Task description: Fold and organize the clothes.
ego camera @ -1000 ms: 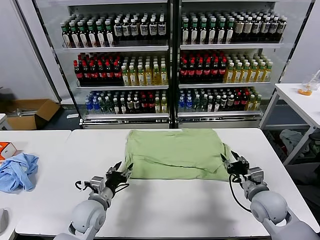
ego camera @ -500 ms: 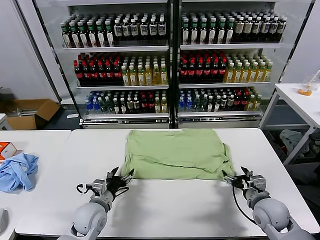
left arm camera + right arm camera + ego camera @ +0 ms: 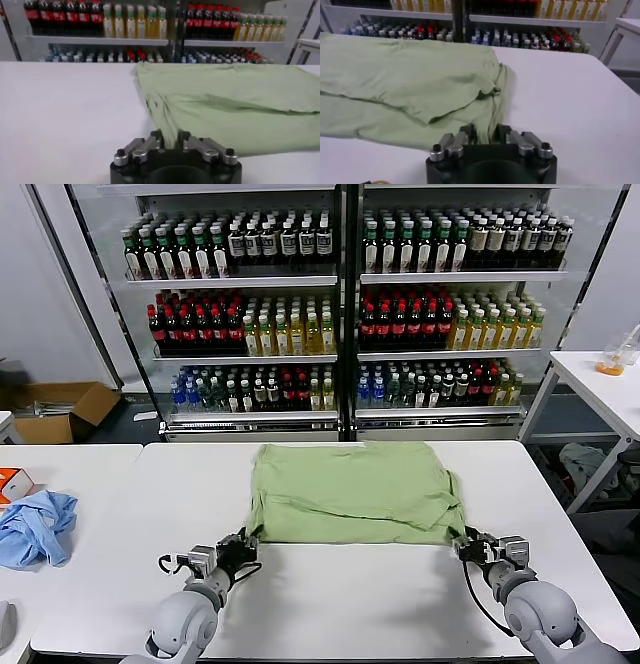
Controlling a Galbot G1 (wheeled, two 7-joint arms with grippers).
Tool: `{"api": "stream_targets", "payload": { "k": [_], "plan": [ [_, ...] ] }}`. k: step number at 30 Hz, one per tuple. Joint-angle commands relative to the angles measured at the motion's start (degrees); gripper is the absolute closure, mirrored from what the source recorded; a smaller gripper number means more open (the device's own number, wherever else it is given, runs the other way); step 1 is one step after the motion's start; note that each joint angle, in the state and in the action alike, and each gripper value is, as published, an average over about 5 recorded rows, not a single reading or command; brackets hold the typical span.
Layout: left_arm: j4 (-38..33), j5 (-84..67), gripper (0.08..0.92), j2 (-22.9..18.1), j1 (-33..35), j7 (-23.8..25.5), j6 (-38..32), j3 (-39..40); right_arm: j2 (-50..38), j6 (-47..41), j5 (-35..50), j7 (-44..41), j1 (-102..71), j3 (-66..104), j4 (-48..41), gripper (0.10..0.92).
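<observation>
Next, I let go of the light green shirt's corner with my left gripper on the bare white tabletop (image 3: 237,620), close to the tabletop's near edge.
The light green shirt (image 3: 352,489) lies folded in the middle of the white table (image 3: 330,604), its collar, buttons and logo hidden. My left gripper (image 3: 240,546) is shut on its near left corner, and green cloth runs between the fingers in the left wrist view (image 3: 170,137). My right gripper (image 3: 468,546) is shut on its near right corner, cloth pinched between the fingers in the right wrist view (image 3: 482,131). The shirt shows in the left wrist view (image 3: 235,100) and the right wrist view (image 3: 405,80). Both corners are stretched toward me.
A smaller light blue garment (image 3: 36,526) lies on the left table next to an orange box (image 3: 12,482). Glass-door coolers full of bottles (image 3: 340,304) stand behind the table. A cardboard box (image 3: 60,409) sits on the floor at left. Another table (image 3: 605,384) stands at right.
Both grippers have moved toward me and closed on the shirt's near corners. The near edge of the shirt has stayed about where it was.
</observation>
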Motion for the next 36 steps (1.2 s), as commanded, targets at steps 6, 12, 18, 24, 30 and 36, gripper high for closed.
{"api": "stream_targets", "payload": {
  "k": [6,12,18,24,30,36],
  "plan": [
    [-5.2,-5.5,0.907,0.6,3.7,0.4,2.0,-1.2,-1.0,0.1,-0.3,-0.7,-4.1,1.7,3.8,0.902],
    [-11.6,-5.2,0.907,1.2,10.9,0.5,2.0,-3.1,-2.8,0.6,-1.4,-0.6,-12.6,6.1,10.5,0.902],
    [-17.9,-3.4,0.907,2.2,20.2,0.4,1.8,-4.1,-3.2,0.5,-2.8,-0.4,-22.5,11.4,17.0,0.902],
    [-24.2,-1.1,0.907,2.4,27.9,0.3,1.6,-5.5,-2.3,0.5,-5.6,-0.1,-32.7,16.7,23.3,0.902],
    [-28.4,2.0,0.907,1.3,35.6,0.4,1.5,-7.5,1.0,0.5,-10.6,-0.4,-42.5,20.9,28.4,0.902],
    [-30.2,2.5,0.907,2.5,39.8,0.5,1.3,-10.4,1.9,-0.8,-15.5,0.2,-44.2,20.9,28.5,0.902]
  ]
}}
